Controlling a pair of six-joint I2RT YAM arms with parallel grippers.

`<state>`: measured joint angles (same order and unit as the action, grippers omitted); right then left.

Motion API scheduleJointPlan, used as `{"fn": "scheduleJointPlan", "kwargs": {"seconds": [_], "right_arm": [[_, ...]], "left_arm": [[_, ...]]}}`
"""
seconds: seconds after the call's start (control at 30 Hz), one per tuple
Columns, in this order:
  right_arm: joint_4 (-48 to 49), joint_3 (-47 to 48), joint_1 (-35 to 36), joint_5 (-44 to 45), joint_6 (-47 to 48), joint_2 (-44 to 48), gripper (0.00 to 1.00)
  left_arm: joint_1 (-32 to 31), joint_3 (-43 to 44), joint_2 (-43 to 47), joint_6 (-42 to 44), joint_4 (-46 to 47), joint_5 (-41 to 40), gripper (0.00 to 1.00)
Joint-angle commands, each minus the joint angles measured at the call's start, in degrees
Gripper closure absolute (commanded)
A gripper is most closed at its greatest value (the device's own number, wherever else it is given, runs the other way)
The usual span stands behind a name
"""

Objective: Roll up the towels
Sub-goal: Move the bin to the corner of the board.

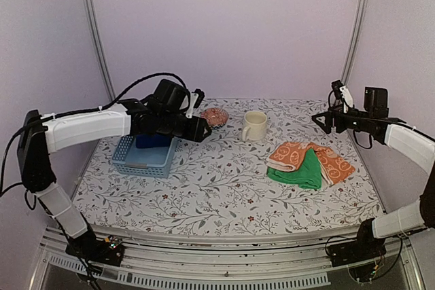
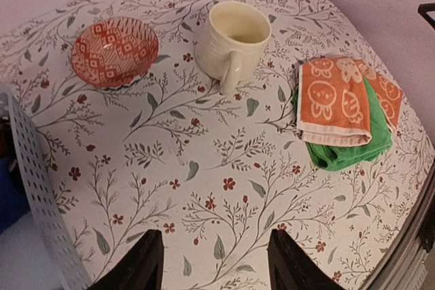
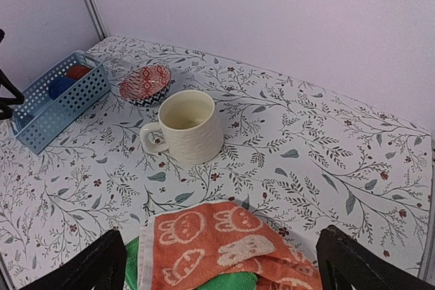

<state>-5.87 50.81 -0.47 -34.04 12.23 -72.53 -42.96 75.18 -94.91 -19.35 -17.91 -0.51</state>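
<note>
My right gripper needs to next move to the cream mug (image 1: 260, 122) (image 3: 189, 128) beside the red patterned bowl and push the mug's side with closed fingers.
The towels lie in a loose pile at the right of the table. An orange rabbit-print towel (image 1: 289, 155) overlaps a green towel (image 1: 299, 173), and part of the orange towel (image 1: 334, 164) lies to the green one's right. In the left wrist view the orange towel (image 2: 333, 103) lies folded on the green one (image 2: 350, 151). My left gripper (image 1: 197, 128) hovers beside the basket, far left of the pile, open and empty (image 2: 216, 252). My right gripper (image 1: 325, 120) hangs raised behind the pile, open wide, with the orange towel (image 3: 217, 246) and a green edge (image 3: 132, 263) below it.
A blue perforated basket (image 1: 144, 156) holding a blue cloth roll (image 1: 153, 140) stands at the left under my left arm. A cream mug (image 1: 254, 125) and a red patterned bowl (image 1: 215, 116) stand at the back middle. Walls close in the back and sides.
</note>
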Motion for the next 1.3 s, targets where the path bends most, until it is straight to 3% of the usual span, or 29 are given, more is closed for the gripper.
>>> {"fn": "scheduleJointPlan", "kwargs": {"seconds": [0.0,0.17,0.3,0.53,0.8,1.27], "right_arm": [[1.8,-0.5,-0.4,-2.9,1.4,-1.1,0.0],[1.5,-0.4,-0.4,-4.0,1.6,-1.7,0.01],[0.8,0.2,-0.4,-4.6,2.1,-2.5,0.01],[-0.1,0.7,-0.4,-4.0,3.1,-4.2,0.02],[0.0,0.4,-0.4,-4.6,3.3,-4.6,0.02],[0.1,0.1,-0.4,-4.3,3.9,-4.0,0.02]], "left_arm": [[-1.6,1.4,-1.9,-5.9,-11.7,-0.6,0.48],[-4.0,-1.7,-0.4,-8.5,-22.6,-2.3,0.5],[-4.5,-10.1,4.4,-14.2,-22.8,-1.9,0.43],[-4.7,-17.7,6.7,-22.5,-22.6,-2.9,0.44],[-4.6,-19.2,5.9,-31.2,-22.8,-13.6,0.39],[-1.6,-14.8,0.0,-32.6,-19.7,-20.0,0.37]]}}
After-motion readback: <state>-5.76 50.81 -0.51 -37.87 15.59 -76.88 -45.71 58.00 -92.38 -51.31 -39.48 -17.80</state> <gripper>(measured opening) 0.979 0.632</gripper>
